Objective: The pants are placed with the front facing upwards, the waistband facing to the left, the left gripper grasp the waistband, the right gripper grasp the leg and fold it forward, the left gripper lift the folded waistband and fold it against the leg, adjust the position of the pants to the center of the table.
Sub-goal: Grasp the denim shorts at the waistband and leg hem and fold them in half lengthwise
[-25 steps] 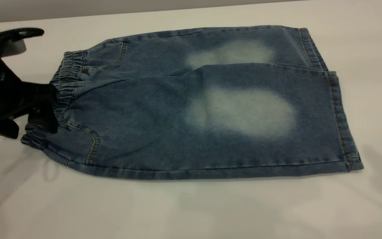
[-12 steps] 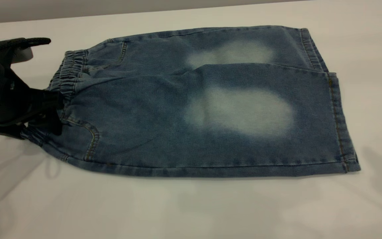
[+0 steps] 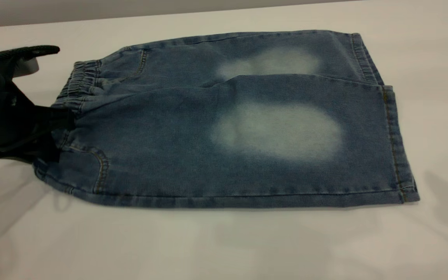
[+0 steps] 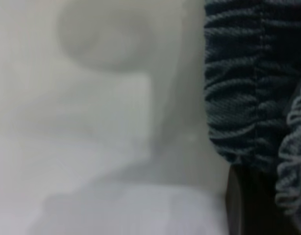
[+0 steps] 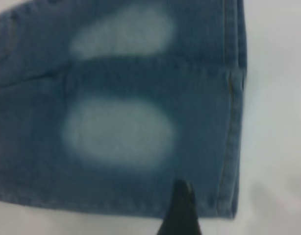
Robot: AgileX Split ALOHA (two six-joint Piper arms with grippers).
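The robot's right gripper needs to next move to the near leg of the pants and close on the leg's hem (image 3: pixel 402 185) (image 5: pixel 227 198), near the hem's near corner.
The pants (image 3: pixel 247 128) lie spread flat on the table (image 3: pixel 208 249), pale faded patches up and leg hems (image 3: pixel 395 128) at the right. The gathered waistband (image 3: pixel 80 81) is at the left. My left gripper (image 3: pixel 58 128) is shut on the waistband's near part, and creases in the denim run toward it. Its curved black camera mount (image 3: pixel 37 49) stands apart above the fingers. In the left wrist view the ruffled waistband (image 4: pixel 238 88) sits right against a black finger (image 4: pixel 248 205). My right gripper (image 5: pixel 182 196) shows only as a black tip over the pants (image 5: pixel 121 127) near the hem.
Bare table surface surrounds the pants on all sides, widest toward the front. The table's far edge (image 3: pixel 169 13) runs along the top of the exterior view. The right arm is outside the exterior view.
My left gripper has shifted a little right and lower with the waistband in it. The waistband's near corner has bunched up, and the leg hems have slid slightly left.
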